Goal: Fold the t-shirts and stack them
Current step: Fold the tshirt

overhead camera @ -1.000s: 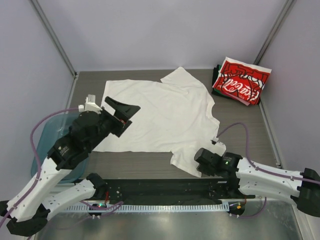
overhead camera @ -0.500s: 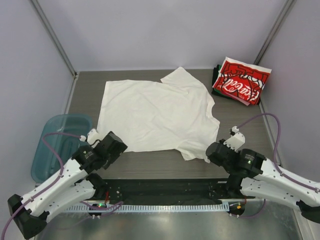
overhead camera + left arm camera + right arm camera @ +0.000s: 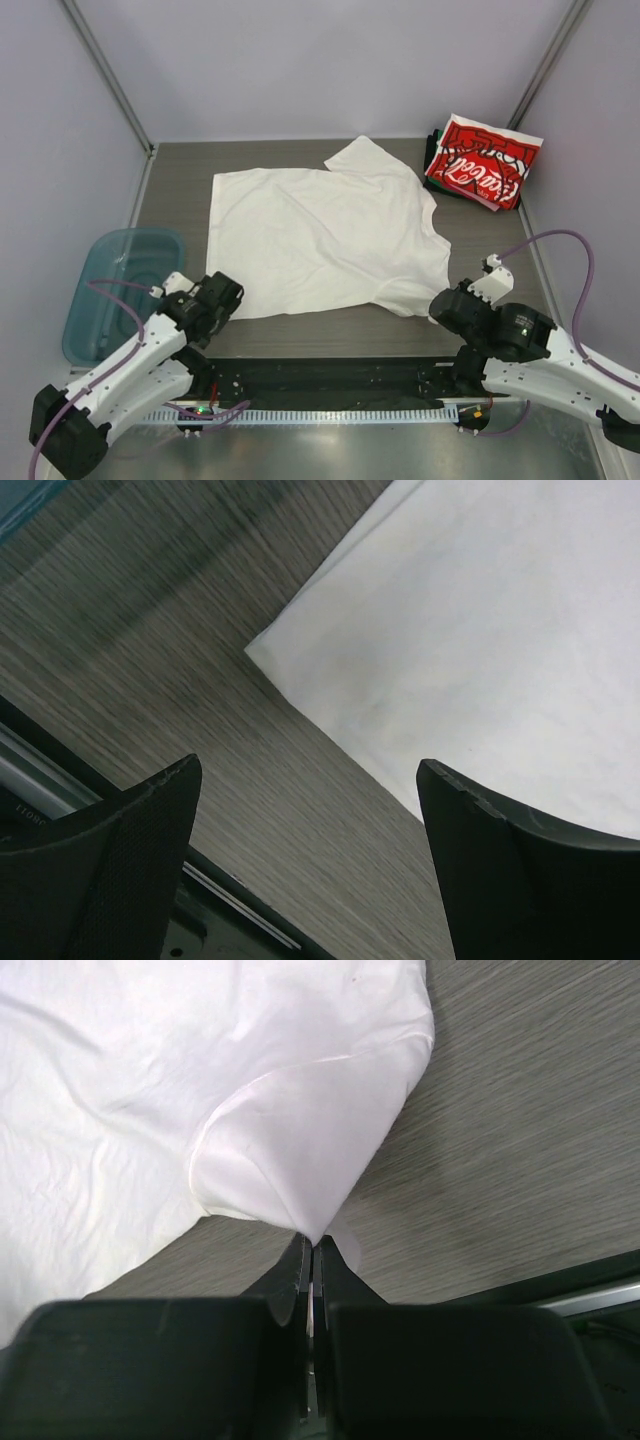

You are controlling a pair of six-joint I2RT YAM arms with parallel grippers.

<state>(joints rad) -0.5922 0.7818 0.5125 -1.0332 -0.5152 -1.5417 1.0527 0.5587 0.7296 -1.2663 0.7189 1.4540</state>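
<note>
My left gripper will move over and pinch that corner (image 3: 278, 668) of the white t-shirt, which lies beyond its open fingers, before both of my grippers fold the shirt.
A plain white t-shirt (image 3: 330, 235) lies spread flat in the middle of the table. My right gripper (image 3: 440, 305) is at its near right corner and is shut on a pinch of the white cloth (image 3: 300, 1150), which rises in a peak from the closed gripper (image 3: 315, 1248). My left gripper (image 3: 225, 298) hovers by the shirt's near left corner (image 3: 255, 652). It is open (image 3: 310, 820), with the shirt's near edge and bare table between its fingers. Folded t-shirts, the top one red with white script (image 3: 483, 165), sit stacked at the far right.
A teal translucent bin (image 3: 115, 290) stands at the left edge beside my left arm. The black base rail (image 3: 330, 375) runs along the near edge. Grey walls and slanted frame posts (image 3: 105, 75) close in the table.
My left arm has come down from over the shirt's left side to its near left corner. My right gripper has pulled the near right corner rightward, spreading the shirt flatter.
</note>
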